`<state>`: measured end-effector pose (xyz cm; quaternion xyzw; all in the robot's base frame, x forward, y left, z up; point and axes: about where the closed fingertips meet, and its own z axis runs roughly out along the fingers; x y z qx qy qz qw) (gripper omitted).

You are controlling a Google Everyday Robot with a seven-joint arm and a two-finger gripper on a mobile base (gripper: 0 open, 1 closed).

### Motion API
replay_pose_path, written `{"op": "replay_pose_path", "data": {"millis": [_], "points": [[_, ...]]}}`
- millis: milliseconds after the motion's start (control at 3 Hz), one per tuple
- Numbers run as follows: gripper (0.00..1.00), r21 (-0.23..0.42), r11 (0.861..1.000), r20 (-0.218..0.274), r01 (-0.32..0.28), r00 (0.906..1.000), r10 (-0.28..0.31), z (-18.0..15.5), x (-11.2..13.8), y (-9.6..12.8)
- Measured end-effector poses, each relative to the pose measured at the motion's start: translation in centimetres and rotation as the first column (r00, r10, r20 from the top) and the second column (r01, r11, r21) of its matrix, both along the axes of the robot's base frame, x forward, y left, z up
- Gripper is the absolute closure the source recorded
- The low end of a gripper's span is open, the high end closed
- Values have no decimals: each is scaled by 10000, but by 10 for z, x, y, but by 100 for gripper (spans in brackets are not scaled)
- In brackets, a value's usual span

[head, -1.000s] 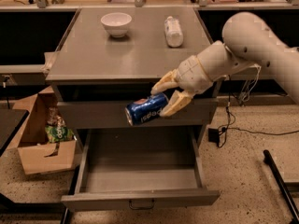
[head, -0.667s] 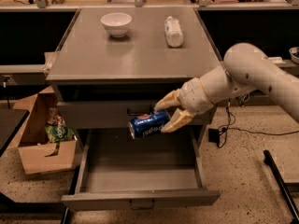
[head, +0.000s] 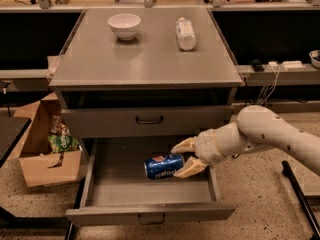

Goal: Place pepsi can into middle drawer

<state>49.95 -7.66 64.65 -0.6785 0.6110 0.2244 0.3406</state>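
Next, my gripper lets go of the blue pepsi can on the open middle drawer's bottom (head: pixel 180 170), toward the side nearest my arm.
The blue pepsi can (head: pixel 163 166) is held on its side over the open middle drawer (head: pixel 150 191), near the middle of its tray, still well above the tray floor. My gripper (head: pixel 184 157) reaches in from the right, its tan fingers (head: pixel 183 145) above and below the can's right end, shut on it. The white arm (head: pixel 260 134) stretches out to the right of the cabinet. The upper drawer front (head: pixel 147 120) with its dark handle is closed above.
On the grey cabinet top (head: pixel 145 59) stand a white bowl (head: pixel 124 25) and a clear plastic bottle (head: pixel 186 33) lying down. A cardboard box (head: pixel 47 146) with a green bag stands on the floor at left. A black bar (head: pixel 300 194) lies at right.
My gripper has carried the can down from in front of the upper drawer into the open middle drawer. The arm has lowered and swung in toward the tray.
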Motion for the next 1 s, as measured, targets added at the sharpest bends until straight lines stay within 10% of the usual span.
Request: {"op": "replay_pose_path", "data": {"millis": [667,1000], "points": [[100,103,9912,-438,1317,9904,-1311,-47,0,-18],[100,-34,9639,-1040,2662,9586,-2651,-109,5,-40]]}}
